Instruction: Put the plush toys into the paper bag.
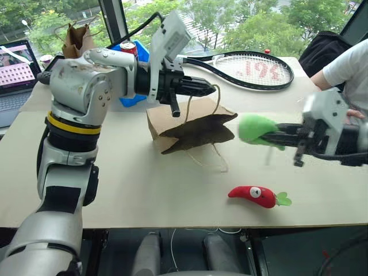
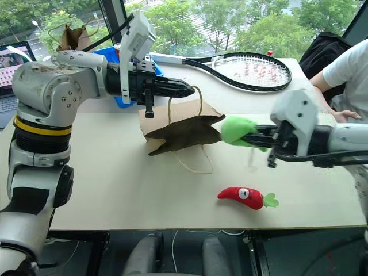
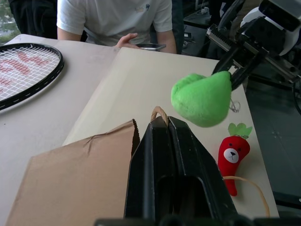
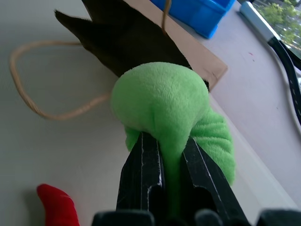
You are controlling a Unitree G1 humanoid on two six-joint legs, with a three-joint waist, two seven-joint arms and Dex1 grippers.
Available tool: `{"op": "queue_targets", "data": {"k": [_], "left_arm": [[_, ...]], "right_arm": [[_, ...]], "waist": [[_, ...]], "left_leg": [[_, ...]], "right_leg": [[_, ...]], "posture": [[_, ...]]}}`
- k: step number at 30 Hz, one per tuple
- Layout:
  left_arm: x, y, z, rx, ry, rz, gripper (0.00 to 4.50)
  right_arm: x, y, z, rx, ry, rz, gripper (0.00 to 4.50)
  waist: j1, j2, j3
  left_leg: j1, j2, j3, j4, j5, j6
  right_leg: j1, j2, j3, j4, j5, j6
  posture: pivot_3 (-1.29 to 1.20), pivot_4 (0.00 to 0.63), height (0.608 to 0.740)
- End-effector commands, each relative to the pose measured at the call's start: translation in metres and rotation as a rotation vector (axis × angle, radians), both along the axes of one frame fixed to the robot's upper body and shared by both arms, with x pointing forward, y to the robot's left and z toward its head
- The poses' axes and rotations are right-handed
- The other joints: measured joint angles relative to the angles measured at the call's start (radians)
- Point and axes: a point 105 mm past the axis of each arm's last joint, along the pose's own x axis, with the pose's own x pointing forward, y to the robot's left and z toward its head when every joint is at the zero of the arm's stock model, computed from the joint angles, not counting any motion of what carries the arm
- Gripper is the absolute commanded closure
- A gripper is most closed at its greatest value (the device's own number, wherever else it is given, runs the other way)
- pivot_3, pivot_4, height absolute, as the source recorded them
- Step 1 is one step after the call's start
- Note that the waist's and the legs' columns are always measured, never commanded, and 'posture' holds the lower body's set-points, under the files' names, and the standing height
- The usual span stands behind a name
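Observation:
The robot's right gripper needs to release the green plush toy just inside the dark opening of the light-brown paper bag (image 1: 196,135) (image 4: 129,40).
The light-brown paper bag (image 1: 190,129) lies on the table with its dark mouth facing the front. My left gripper (image 1: 211,88) is shut on one twine handle (image 3: 159,113) and holds the upper lip of the mouth up. The other handle trails on the table (image 1: 215,161). Just right of the mouth, in the air, hangs the green plush toy (image 1: 256,126), with my right gripper (image 1: 275,138) shut on it; its black fingers (image 4: 141,174) squeeze the toy's lower part. The red chili plush toy (image 1: 255,195), with its green leaf end, lies on the table near the front edge.
A tennis racket (image 1: 253,69) lies behind the bag. A blue box (image 1: 133,98), a red can (image 1: 129,47), a darker brown bag (image 1: 77,39) and a laptop (image 1: 14,72) stand at the back left. A person (image 1: 348,63) sits at the right with a phone (image 3: 148,46).

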Motion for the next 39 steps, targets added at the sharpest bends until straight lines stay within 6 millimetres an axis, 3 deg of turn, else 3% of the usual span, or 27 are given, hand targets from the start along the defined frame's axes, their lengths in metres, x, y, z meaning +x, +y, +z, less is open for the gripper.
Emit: {"op": "queue_targets", "data": {"k": [1,10,15,19,21,24,27,32,34,39], "left_arm": [[-0.006,-0.004,0.021,-0.037,-0.045,-0.023,4.50],[-0.022,-0.011,0.031,-0.101,0.007,-0.096,4.50],[-0.029,-0.015,0.034,-0.152,0.061,-0.123,4.50],[-0.032,-0.016,0.034,-0.177,0.086,-0.125,4.50],[-0.032,-0.015,0.032,-0.183,0.094,-0.117,4.50],[-0.033,-0.015,0.031,-0.191,0.103,-0.107,4.50],[-0.033,-0.014,0.030,-0.194,0.105,-0.095,4.50],[-0.032,-0.013,0.028,-0.198,0.109,-0.081,4.50],[-0.031,-0.013,0.025,-0.195,0.113,-0.078,4.50],[-0.021,-0.010,0.008,-0.159,0.123,-0.041,4.50]], "right_arm": [[0.005,0.036,-0.004,0.002,-0.029,0.069,4.48],[0.053,0.073,-0.051,0.004,0.063,0.022,4.48],[0.073,0.070,-0.086,0.021,0.232,-0.097,4.48],[0.089,0.072,-0.103,0.184,0.352,-0.203,4.48],[0.104,0.076,-0.100,0.461,0.448,-0.286,4.48],[0.114,0.069,-0.115,0.707,0.590,-0.406,4.48],[0.117,0.066,-0.119,0.763,0.595,-0.475,4.48],[0.116,0.081,-0.100,0.773,0.523,-0.440,4.48],[0.114,0.087,-0.090,0.736,0.451,-0.409,3.54],[0.104,0.089,-0.078,0.511,0.229,-0.340,1.94]], "waist": [[0.001,0.000,0.000],[0.020,0.000,0.000],[0.024,0.000,0.000],[0.021,0.000,0.000],[0.019,-0.001,0.000],[0.018,0.000,0.000],[0.022,0.000,0.000],[0.018,0.000,0.000],[0.016,0.000,0.000],[0.009,0.000,0.001]], "left_leg": [[0.000,0.000,0.000,0.000,0.000,0.000],[-0.004,0.000,0.000,-0.001,0.000,0.000],[-0.004,0.000,-0.001,0.000,0.000,0.000],[-0.004,0.000,-0.002,-0.001,0.000,0.000],[-0.003,0.000,-0.002,-0.001,0.000,0.000],[-0.002,0.000,-0.002,-0.001,0.000,0.000],[-0.003,0.000,-0.003,-0.001,0.001,0.000],[-0.002,0.000,-0.003,-0.002,0.001,0.000],[-0.002,0.000,-0.003,-0.002,0.001,0.000],[-0.002,0.000,-0.003,-0.003,0.001,0.000]], "right_leg": [[0.000,0.000,0.000,0.000,0.000,0.000],[-0.004,0.000,-0.001,0.000,0.001,-0.002],[-0.003,0.000,-0.002,0.000,0.001,-0.002],[-0.003,0.000,-0.003,0.001,0.002,-0.002],[-0.003,0.000,-0.003,0.002,0.002,-0.003],[-0.003,0.000,-0.003,0.003,0.002,-0.003],[-0.003,0.000,-0.003,0.003,0.002,-0.003],[-0.003,0.000,-0.003,0.003,0.002,-0.003],[-0.003,0.000,-0.003,0.004,0.002,-0.003],[-0.003,0.000,-0.003,0.003,0.002,-0.003]], "posture": [[0.00,0.150,0.740],[0.00,0.150,0.740],[0.00,0.150,0.740],[0.00,0.150,0.740],[0.00,0.150,0.740],[0.00,0.150,0.740],[0.00,0.150,0.740],[0.00,0.150,0.740],[0.00,0.150,0.740],[0.00,0.150,0.740]]}}
